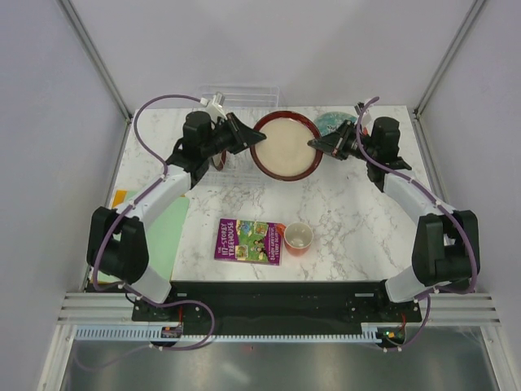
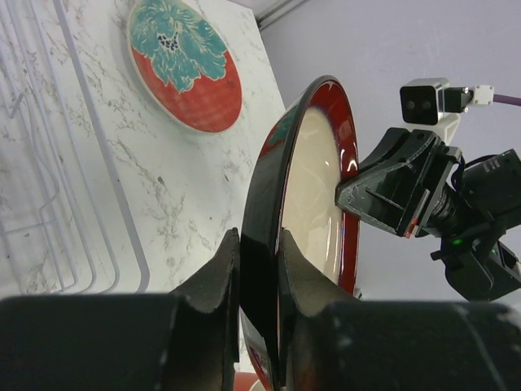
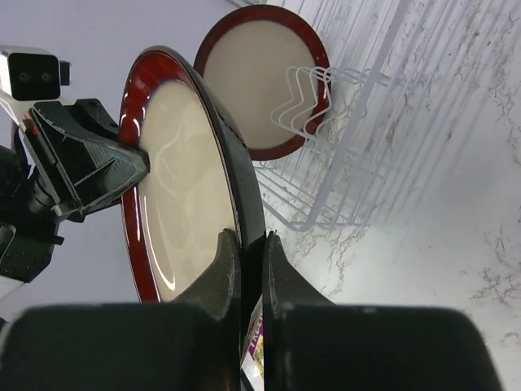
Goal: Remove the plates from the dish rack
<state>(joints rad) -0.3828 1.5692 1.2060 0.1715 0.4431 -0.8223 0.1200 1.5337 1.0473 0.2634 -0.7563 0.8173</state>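
Next, I set the large cream-centred plate, now held above the table middle, down with my right gripper on top of the teal-patterned plate (image 1: 339,133).
A large cream-centred plate (image 1: 284,147) with a dark red rim hangs above the table middle, held at opposite rim edges by both grippers. My left gripper (image 1: 256,139) is shut on its left rim (image 2: 256,240). My right gripper (image 1: 314,144) is shut on its right rim (image 3: 246,236). The same plate fills the left wrist view (image 2: 313,187) and the right wrist view (image 3: 183,187). A smaller cream-centred red-rimmed plate (image 3: 260,77) stands in the clear dish rack (image 3: 358,122), seen edge-on in the top view (image 1: 220,160). A teal-patterned plate (image 2: 186,65) lies flat on the table at the back right (image 1: 328,122).
The clear rack (image 1: 244,96) sits at the back left under my left arm. A purple book (image 1: 249,241) and an orange cup (image 1: 298,238) lie near the front middle. A green sheet (image 1: 167,236) lies at the left edge.
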